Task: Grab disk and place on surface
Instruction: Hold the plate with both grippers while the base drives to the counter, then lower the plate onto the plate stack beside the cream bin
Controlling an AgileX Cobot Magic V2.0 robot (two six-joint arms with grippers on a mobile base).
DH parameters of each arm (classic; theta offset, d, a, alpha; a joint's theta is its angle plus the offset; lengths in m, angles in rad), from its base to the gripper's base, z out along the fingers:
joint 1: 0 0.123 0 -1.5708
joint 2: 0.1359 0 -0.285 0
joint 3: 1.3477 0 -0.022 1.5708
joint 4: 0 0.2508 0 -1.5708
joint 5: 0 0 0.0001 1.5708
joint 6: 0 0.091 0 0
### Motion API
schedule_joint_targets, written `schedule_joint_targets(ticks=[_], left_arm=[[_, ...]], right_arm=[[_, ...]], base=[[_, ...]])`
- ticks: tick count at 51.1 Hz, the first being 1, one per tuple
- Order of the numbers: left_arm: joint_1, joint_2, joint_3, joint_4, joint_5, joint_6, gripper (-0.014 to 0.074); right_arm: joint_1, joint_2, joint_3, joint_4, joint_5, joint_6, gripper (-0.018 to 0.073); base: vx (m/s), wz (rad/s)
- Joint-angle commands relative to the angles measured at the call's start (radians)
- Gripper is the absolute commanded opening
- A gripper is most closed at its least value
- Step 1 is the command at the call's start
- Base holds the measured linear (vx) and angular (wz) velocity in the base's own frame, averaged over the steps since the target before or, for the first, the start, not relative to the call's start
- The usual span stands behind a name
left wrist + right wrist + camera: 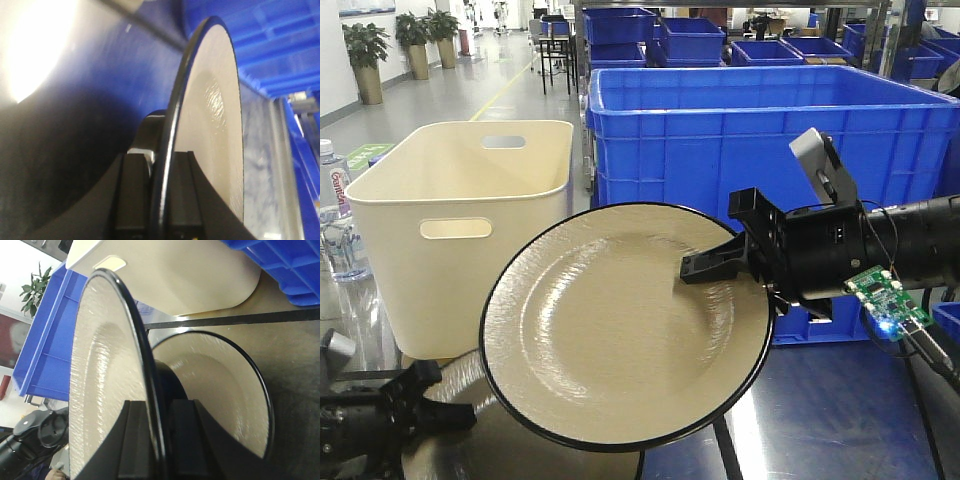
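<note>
I will use my right gripper to set the raised cream disk, now hanging tilted above the surface, down on top of the second cream disk (512, 432) (206, 394).
A large cream disk with a black rim (610, 330) hangs tilted above the surface (820, 420), its face toward the front camera. My right gripper (695, 268) is shut on its right edge; the right wrist view shows that rim (142, 340) pinched between the fingers of the right gripper (160, 405). A second cream disk (215, 390) lies low on the dark tabletop (290, 365), mostly hidden behind the raised one in the front view. My left gripper (455, 395) is shut on this second disk (215, 115), whose rim sits between the left gripper's (162, 157) fingers.
A cream plastic bin (470, 220) stands at the back left, right behind the disks. A big blue crate (720, 130) fills the back right. Water bottles (335, 220) stand at the far left. A black seam line (725, 450) crosses the tabletop.
</note>
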Motion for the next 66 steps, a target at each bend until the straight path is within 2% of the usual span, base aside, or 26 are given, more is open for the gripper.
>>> schedule_joint_targets(ticks=[1, 10, 20, 24, 28, 37, 42, 49, 53, 60, 66], left_arm=[[-0.002, -0.015, -0.032, -0.040, 0.070, -0.017, 0.0060], [-0.002, -0.004, -0.032, 0.076, 0.081, -0.017, 0.0198], [0.001, -0.006, -0.037, 0.200, 0.067, -0.017, 0.0440], [0.028, -0.015, -0.037, 0.250, 0.083, -0.015, 0.0518], [0.070, -0.037, -0.037, 0.296, 0.097, -0.015, 0.0561], [0.176, -0.133, -0.037, 0.297, 0.171, -0.015, 0.0571], [0.210, -0.211, -0.037, 0.297, 0.194, -0.015, 0.0571], [0.218, -0.329, -0.037, 0.291, 0.161, -0.015, 0.0571], [0.218, -0.389, -0.037, 0.279, 0.136, -0.015, 0.0571], [0.218, -0.457, -0.037, 0.271, 0.112, -0.015, 0.0571], [0.218, -0.460, -0.035, 0.271, 0.113, -0.015, 0.0571]], right_arm=[[-0.004, -0.054, -0.040, 0.120, -0.048, -0.001, -0.0008], [-0.004, -0.054, -0.040, 0.120, -0.049, -0.005, -0.0008], [-0.004, -0.054, -0.040, 0.120, -0.047, -0.009, -0.0004], [-0.004, -0.054, -0.040, 0.120, -0.048, -0.009, -0.0003], [-0.004, -0.054, -0.040, 0.120, -0.048, -0.009, -0.0001], [-0.004, -0.054, -0.040, 0.099, -0.049, -0.009, 0.0001], [-0.004, -0.047, -0.040, 0.059, -0.076, 0.006, 0.0001], [0.000, 0.018, -0.040, 0.068, -0.086, 0.010, 0.0001], [0.029, 0.073, -0.040, 0.074, -0.107, 0.010, 0.0002], [0.135, 0.178, -0.040, 0.100, -0.204, -0.004, 0.0012], [0.192, 0.230, -0.040, 0.098, -0.227, -0.012, 0.0037]], base=[[0.00, 0.00], [0.00, 0.00], [0.00, 0.00], [0.00, 0.00], [0.00, 0.00], [0.00, 0.00], [0.00, 0.00], [0.00, 0.00], [0.00, 0.00], [0.00, 0.00], [0.00, 0.00]])
